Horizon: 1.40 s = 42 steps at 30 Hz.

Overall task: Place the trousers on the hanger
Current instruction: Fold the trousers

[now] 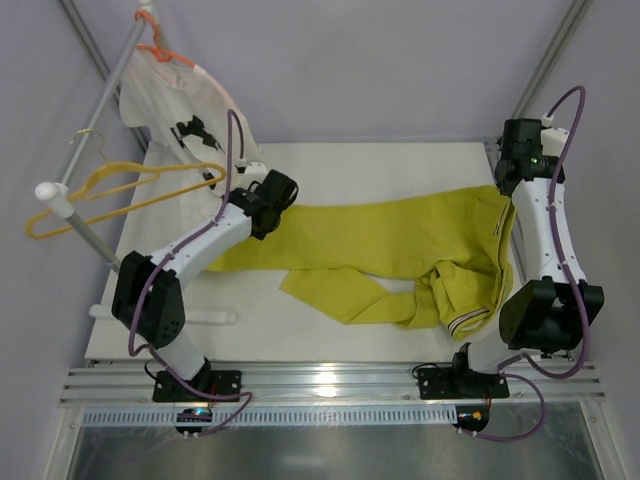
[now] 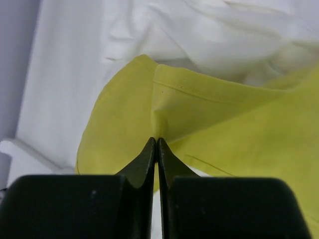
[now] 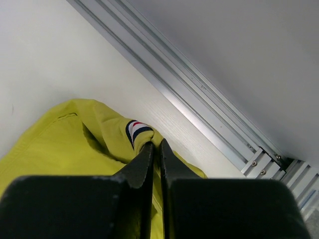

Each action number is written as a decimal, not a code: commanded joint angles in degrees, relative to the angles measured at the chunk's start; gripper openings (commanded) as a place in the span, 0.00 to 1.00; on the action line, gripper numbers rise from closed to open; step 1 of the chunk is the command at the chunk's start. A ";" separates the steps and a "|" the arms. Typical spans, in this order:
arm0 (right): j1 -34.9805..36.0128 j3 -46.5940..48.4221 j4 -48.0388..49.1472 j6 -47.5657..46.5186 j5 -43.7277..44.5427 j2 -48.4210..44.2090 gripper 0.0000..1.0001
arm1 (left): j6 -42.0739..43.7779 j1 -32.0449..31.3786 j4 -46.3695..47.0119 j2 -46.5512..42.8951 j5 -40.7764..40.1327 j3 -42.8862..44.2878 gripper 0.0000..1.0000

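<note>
The left gripper pinches a fold with the end of the trouser leg trailing past it, so it should open, take the leg's edge nearer the cuff (image 1: 231, 260) and pull the leg straight.
The yellow-green trousers lie spread across the white table, one part folded under near the front, a striped band at the front right. My left gripper (image 1: 262, 188) is shut on a fold of the trouser leg (image 2: 149, 104) at the table's left, with the end of the leg trailing past it. My right gripper (image 1: 508, 178) is shut on the waist end (image 3: 99, 139) of the trousers, beside a white, red and dark striped trim (image 3: 135, 130). The yellow hanger (image 1: 110, 195) hangs on the rail at the far left, apart from both grippers.
A white T-shirt with black print (image 1: 185, 105) hangs on an orange hanger (image 1: 165, 55) on the same slanted rail (image 1: 95, 110); its cloth shows behind the trouser leg in the left wrist view (image 2: 209, 35). An aluminium frame rail (image 3: 199, 94) runs along the table's right edge.
</note>
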 commanded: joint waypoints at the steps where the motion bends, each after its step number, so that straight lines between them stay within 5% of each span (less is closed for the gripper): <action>1: -0.03 5.27 -1.21 -1.19 6.11 2.07 0.04 | -0.60 -5.07 8.81 1.23 12.93 -3.67 0.04; 5: -0.03 6.68 -2.10 -1.01 5.25 3.04 0.04 | -2.27 -6.31 10.76 3.78 21.56 -5.79 0.24; 9: -0.03 6.94 -1.67 -1.54 2.79 3.39 0.04 | -3.76 -6.22 9.10 4.32 22.71 -5.61 0.55; 15: -0.03 6.68 -0.52 -3.73 -2.75 4.01 0.04 | -6.48 -2.80 9.71 -0.42 30.26 -8.25 0.71; 25: -0.03 4.57 0.45 -4.17 -4.78 3.83 0.04 | -18.35 -2.08 1.29 2.45 21.93 -0.01 0.65; 28: 0.06 4.57 0.53 -4.17 -5.57 3.74 0.04 | -19.76 -5.60 -6.24 6.67 11.57 8.42 0.67; 37: 0.06 3.78 1.23 -5.32 -6.01 3.22 0.04 | -27.31 -5.43 -28.69 28.91 4.78 37.77 0.63; 42: 0.06 2.73 2.11 -6.46 -6.27 3.48 0.04 | -31.18 -1.57 -28.18 29.89 7.15 34.65 0.62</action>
